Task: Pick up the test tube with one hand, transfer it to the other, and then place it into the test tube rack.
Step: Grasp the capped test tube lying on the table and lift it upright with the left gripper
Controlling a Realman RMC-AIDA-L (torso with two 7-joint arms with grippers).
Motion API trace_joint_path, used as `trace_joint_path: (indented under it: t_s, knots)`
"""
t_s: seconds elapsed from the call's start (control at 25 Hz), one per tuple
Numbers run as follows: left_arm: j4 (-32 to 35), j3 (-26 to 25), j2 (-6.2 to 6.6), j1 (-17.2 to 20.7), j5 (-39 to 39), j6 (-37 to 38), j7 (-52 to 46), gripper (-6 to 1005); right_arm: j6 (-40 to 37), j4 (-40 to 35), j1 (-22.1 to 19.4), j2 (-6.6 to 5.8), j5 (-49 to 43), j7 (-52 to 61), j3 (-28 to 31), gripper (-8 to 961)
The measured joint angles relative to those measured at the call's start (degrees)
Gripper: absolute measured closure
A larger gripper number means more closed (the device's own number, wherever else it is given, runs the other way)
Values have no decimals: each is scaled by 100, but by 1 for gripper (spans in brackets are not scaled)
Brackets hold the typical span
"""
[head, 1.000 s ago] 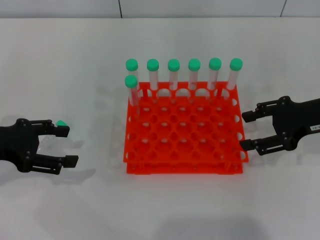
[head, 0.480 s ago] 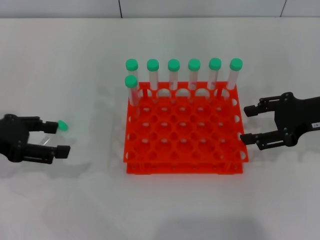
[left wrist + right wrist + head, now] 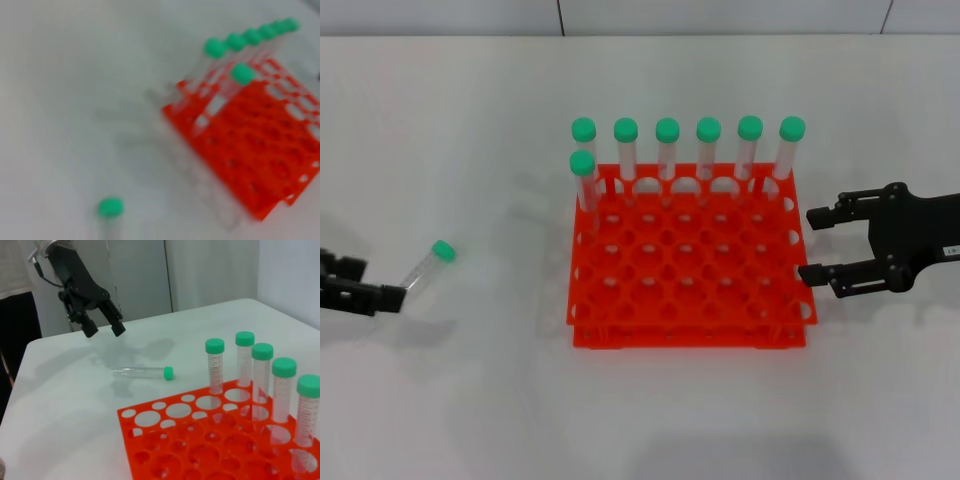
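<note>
The robot's left gripper will next grab the lying test tube by the lower part of its body [image 3: 395,304], away from the tube's green cap.
The test tube [image 3: 426,264], clear with a green cap, lies on its side on the white table, left of the rack; it also shows in the right wrist view [image 3: 144,372] and its cap in the left wrist view [image 3: 110,207]. My left gripper [image 3: 372,283] is open and empty at the far left edge, just left of the tube and apart from it; the right wrist view shows it [image 3: 103,325] raised above the table. My right gripper [image 3: 807,245], with the white label, is open and empty just right of the orange-red rack [image 3: 690,332].
Several green-capped tubes [image 3: 667,145] stand upright in the rack's back row, with one more [image 3: 583,178] in the second row at the left. The rack also shows in the wrist views [image 3: 260,165] [image 3: 165,440]. The table's back edge runs along the top.
My left gripper has pulled back to the left and up, away from the tube, which now lies alone on the table. My right gripper has hardly moved.
</note>
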Motion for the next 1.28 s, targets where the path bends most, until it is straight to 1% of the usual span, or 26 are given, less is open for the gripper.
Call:
trace_joint_path:
  t_s: [0.12,0.24,0.36,0.48,0.68,0.84,1.04,1.28]
  knots:
    - [134,60,33,-128,453,19,-349,135,-4,-1,3,9,-5,-1,0,229]
    - [226,201,40,-263,977,-32,-550,137,-7,-1,16,23,-12,-3,-2,229]
    - [226,274,8,-416,1420,-187,-614,138,10,1,32,37,-12,-3,-11,229]
    - [57,346,-18,-523,1738,-416,-627,140,30,19,41,41,-12,-3,-22,229]
    - [-352,613,-25,-586,1925,-833,-655,142,58,35,44,51,-12,-3,-9,228]
    - [-692,642,-68,-689,2177,-984,-661,145,109,15,49,63,-12,-3,-7,228]
    - [-747,709,-147,-708,2311,-1049,-670,147,182,7,100,93,-11,-5,-20,231]
    - [-925,735,-162,-772,2392,-1203,-694,150,255,5,108,117,-11,-12,-47,233]
